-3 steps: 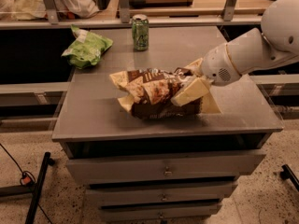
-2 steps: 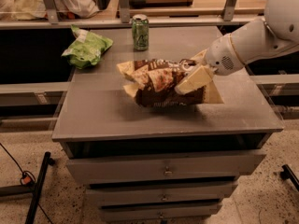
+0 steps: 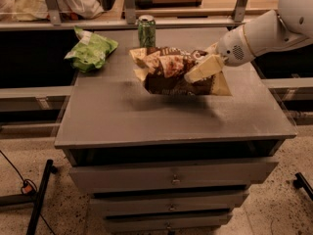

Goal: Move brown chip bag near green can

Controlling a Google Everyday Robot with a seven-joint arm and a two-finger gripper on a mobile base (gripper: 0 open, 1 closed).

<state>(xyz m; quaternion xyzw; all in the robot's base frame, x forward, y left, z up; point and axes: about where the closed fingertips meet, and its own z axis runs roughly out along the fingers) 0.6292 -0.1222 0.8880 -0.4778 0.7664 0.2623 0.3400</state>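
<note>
Next, I release the brown chip bag on the grey cabinet top [image 3: 166,59], close in front of the green can.
The brown chip bag [image 3: 171,71] is dark brown and cream and hangs a little above the grey cabinet top [image 3: 146,116], casting a shadow below. My gripper [image 3: 204,65] comes in from the right on a white arm and is shut on the bag's right end. The green can [image 3: 146,31] stands upright at the back edge of the top, just behind the bag's left end and apart from it.
A bright-green snack bag [image 3: 91,51] lies at the back left of the top. A metal rail [image 3: 122,23] and shelf run behind the cabinet. Drawers [image 3: 171,177] are below the front edge. A black stand [image 3: 41,195] is on the floor at left.
My gripper has carried the brown chip bag up and back, toward the green can. The can and the green snack bag have not moved.
</note>
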